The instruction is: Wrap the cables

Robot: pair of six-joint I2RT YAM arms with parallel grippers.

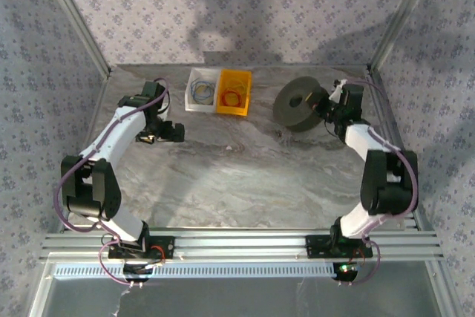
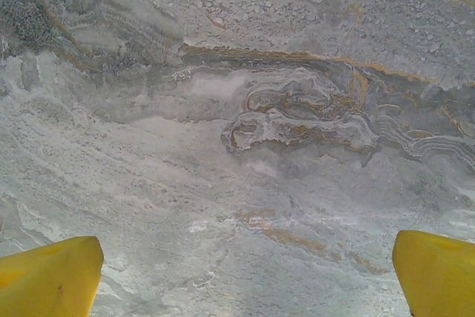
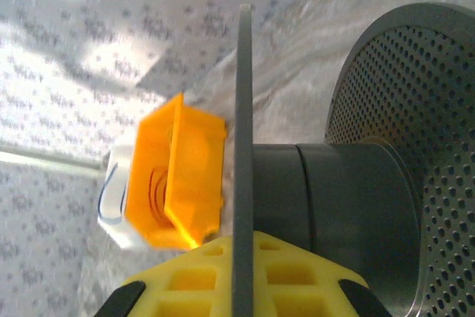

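My right gripper is to put the dark grey spool down on the marble (image 1: 245,155) in front of the orange bin.
The red cable (image 1: 233,97) lies coiled in an orange bin (image 1: 234,91) at the back of the table; its loops (image 3: 158,189) also show inside the bin (image 3: 174,176) in the right wrist view. The dark grey spool (image 1: 297,103) stands tilted at the back right. My right gripper (image 1: 324,107) is at its right side, and the yellow fingers (image 3: 185,280) are shut on the spool's thin flange (image 3: 243,109), next to the hub (image 3: 349,191). My left gripper (image 1: 177,133) hangs open over bare marble (image 2: 245,146), its yellow fingertips (image 2: 52,276) wide apart with nothing between them.
A white bin (image 1: 200,88) holding a blue wire sits just left of the orange bin. Patterned walls and metal frame posts close in the table on three sides. The spool's second, perforated flange (image 3: 423,109) is at the right of the right wrist view.
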